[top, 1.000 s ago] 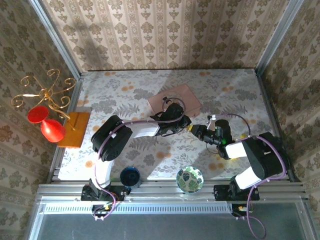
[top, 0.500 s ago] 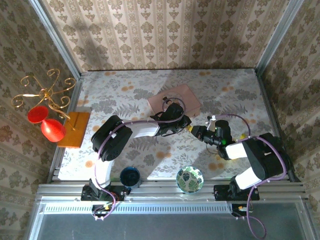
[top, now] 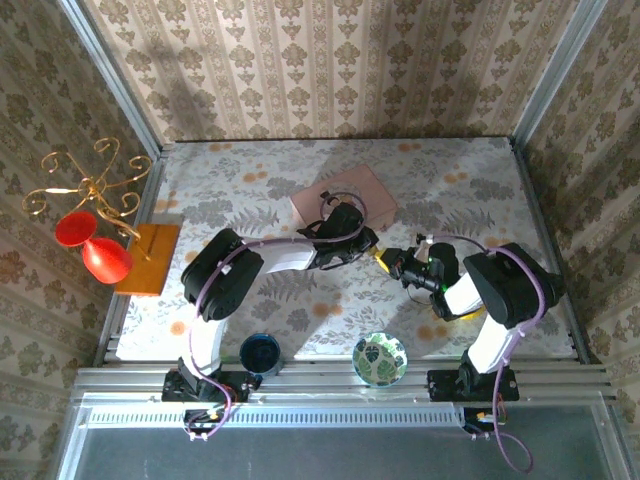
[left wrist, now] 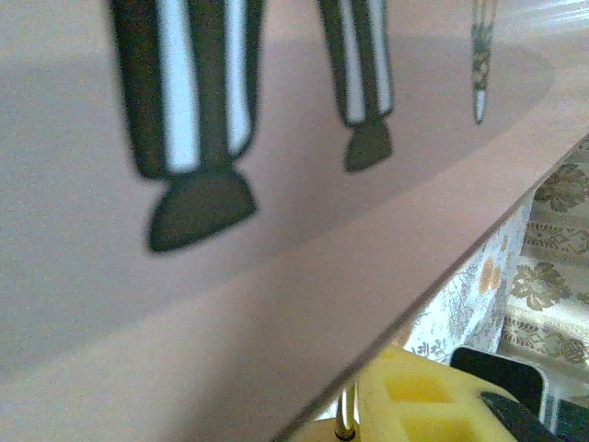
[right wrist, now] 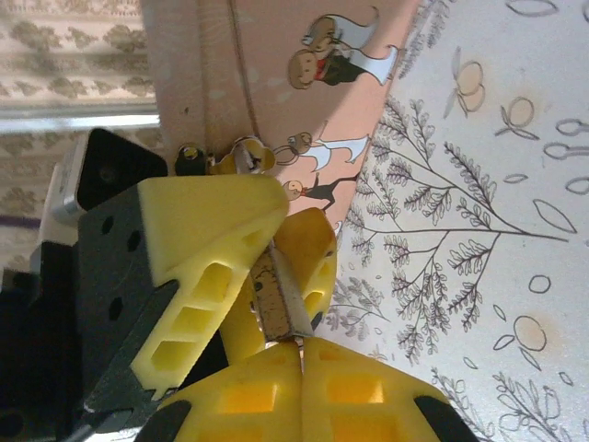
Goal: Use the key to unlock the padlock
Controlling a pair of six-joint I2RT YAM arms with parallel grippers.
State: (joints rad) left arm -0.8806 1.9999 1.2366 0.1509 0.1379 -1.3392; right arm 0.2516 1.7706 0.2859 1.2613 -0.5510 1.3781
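Note:
My right gripper is rolled onto its side at the lower end of the padlock, so it should open, roll level and take the key's head (right wrist: 300, 343) before turning.
The tiny brass-and-silver padlock (right wrist: 281, 293) is clamped between the yellow fingers (right wrist: 207, 235) of my left gripper (right wrist: 269, 250), just off the corner of the pink box (right wrist: 276, 74). My right gripper (right wrist: 302, 354) meets the padlock's lower end with its two yellow fingers pressed together on the key; only a metal sliver (right wrist: 299, 339) of the key shows. From above, the left gripper (top: 369, 246) and right gripper (top: 393, 263) touch tip to tip at the padlock (top: 381, 256). In the left wrist view a thin metal shackle (left wrist: 345, 414) stands beside a yellow finger (left wrist: 423, 396), under the box edge.
The pink box (top: 345, 195) lies right behind the grippers, its lid filling much of the left wrist view. A blue cup (top: 260, 352) and a patterned bowl (top: 380, 358) sit near the front edge. A gold stand with a red glass (top: 90, 240) is at the far left.
The right arm has swung its elbow inward and its gripper has edged left, closer onto the padlock. The left gripper has barely shifted.

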